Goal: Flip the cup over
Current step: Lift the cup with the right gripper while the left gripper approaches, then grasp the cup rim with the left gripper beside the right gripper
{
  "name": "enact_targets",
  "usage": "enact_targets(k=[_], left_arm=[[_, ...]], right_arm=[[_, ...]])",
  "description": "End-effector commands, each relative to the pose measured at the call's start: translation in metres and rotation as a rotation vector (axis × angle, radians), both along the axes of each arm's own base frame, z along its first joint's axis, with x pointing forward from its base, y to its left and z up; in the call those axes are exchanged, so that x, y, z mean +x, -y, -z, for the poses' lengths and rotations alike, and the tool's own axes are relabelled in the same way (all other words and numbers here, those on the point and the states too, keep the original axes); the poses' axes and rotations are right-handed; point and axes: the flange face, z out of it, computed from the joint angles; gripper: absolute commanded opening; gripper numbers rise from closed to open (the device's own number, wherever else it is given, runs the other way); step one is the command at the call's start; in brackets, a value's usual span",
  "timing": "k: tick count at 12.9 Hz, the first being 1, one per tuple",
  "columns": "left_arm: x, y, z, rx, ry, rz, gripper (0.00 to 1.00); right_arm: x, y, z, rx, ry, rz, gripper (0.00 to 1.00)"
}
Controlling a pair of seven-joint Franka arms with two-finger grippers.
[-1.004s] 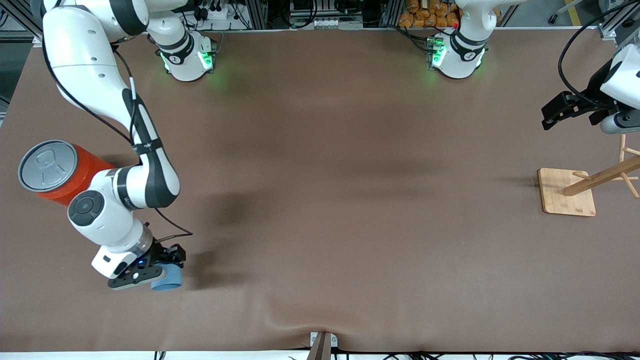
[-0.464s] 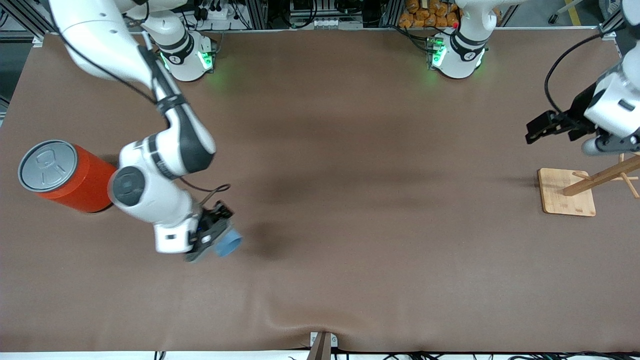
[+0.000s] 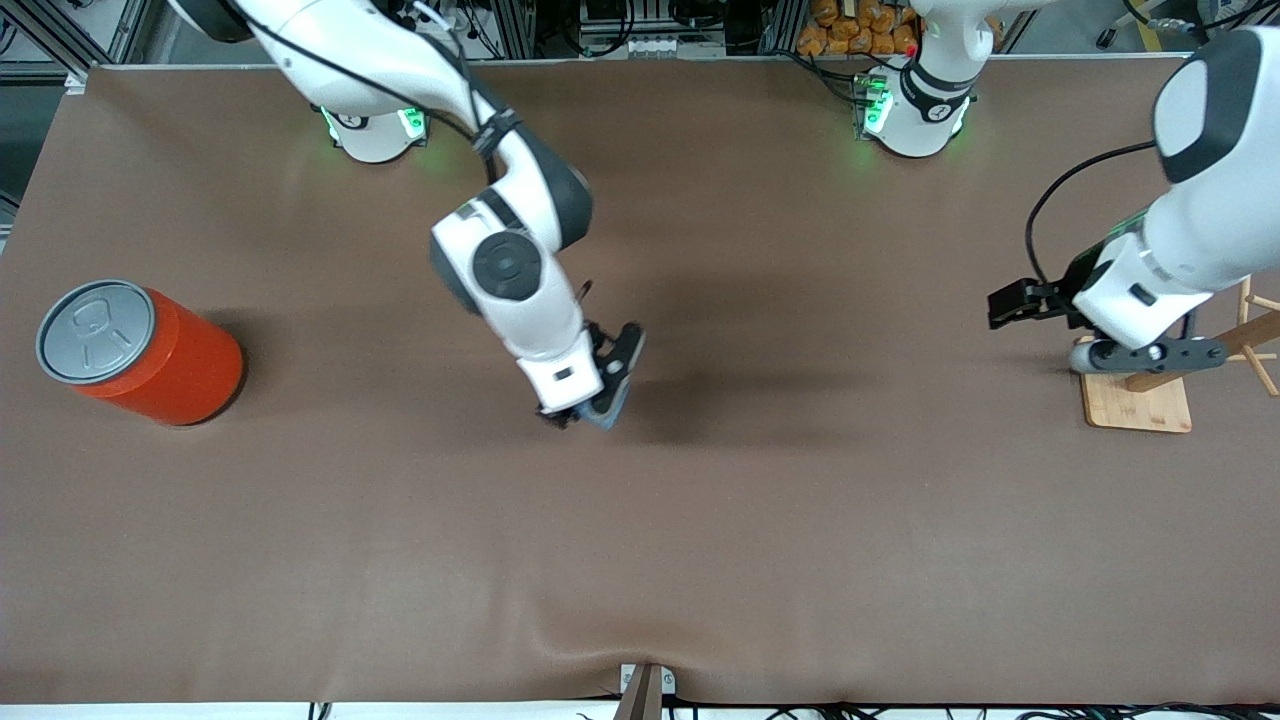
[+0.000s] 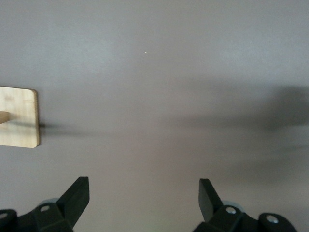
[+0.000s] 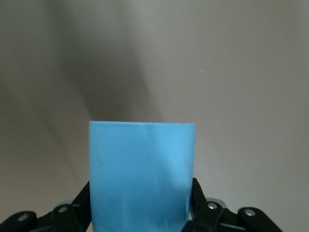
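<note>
Next, my right gripper releases the cup on the bare brown table [image 3: 624, 406] between the orange can and wooden stand. The cup is now above the table's middle.
My right gripper [image 3: 605, 392] is shut on the small light-blue cup [image 3: 610, 408] and holds it in the air over the middle of the brown table. In the front view only a sliver of the cup shows under the hand. In the right wrist view the cup [image 5: 142, 174] fills the space between the two black fingers [image 5: 81, 203], its side toward the camera. My left gripper [image 3: 1015, 303] is open and empty, over the table beside the wooden stand. In the left wrist view its fingers [image 4: 77, 193] stand wide apart over bare table.
A big orange can with a grey lid [image 3: 135, 350] stands at the right arm's end of the table. A wooden stand with pegs on a square base [image 3: 1135, 400] is at the left arm's end; its base corner [image 4: 19, 118] shows in the left wrist view.
My right gripper has lifted the cup from the table near the can and carried it toward the table's middle. My left arm has moved inward and lower, next to the wooden stand.
</note>
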Motion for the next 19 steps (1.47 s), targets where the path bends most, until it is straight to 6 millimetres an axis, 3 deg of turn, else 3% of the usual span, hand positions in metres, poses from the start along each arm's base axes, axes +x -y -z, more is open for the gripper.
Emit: enact_targets(k=[1, 3, 7, 10, 14, 16, 17, 19], left_arm=[[0.008, 0.001, 0.018, -0.050, -0.020, -0.012, 1.00], [0.017, -0.012, 0.046, -0.180, -0.074, -0.078, 1.00], [0.014, -0.009, 0.095, -0.339, -0.072, -0.133, 1.00], [0.017, -0.013, 0.134, -0.443, -0.103, -0.134, 1.00], [0.016, -0.001, 0.184, -0.538, -0.117, -0.054, 1.00], [0.016, 0.008, 0.200, -0.616, -0.102, -0.039, 1.00], [0.017, 0.017, 0.206, -0.642, -0.092, -0.028, 0.99], [0.019, 0.038, 0.224, -0.713, -0.073, -0.067, 0.94]], right_arm=[[-0.009, -0.017, 0.022, -0.021, 0.028, -0.147, 0.44], [-0.004, -0.018, 0.042, 0.006, 0.066, -0.218, 0.44], [-0.007, -0.022, 0.073, 0.005, 0.075, -0.333, 0.44], [-0.015, -0.008, 0.106, 0.048, 0.130, -0.324, 0.44], [-0.022, -0.008, 0.119, 0.067, 0.152, -0.328, 0.44], [-0.024, -0.009, 0.125, 0.069, 0.153, -0.343, 0.45], [-0.027, -0.010, 0.128, 0.070, 0.153, -0.346, 0.51], [-0.030, -0.012, 0.132, 0.079, 0.162, -0.347, 1.00]])
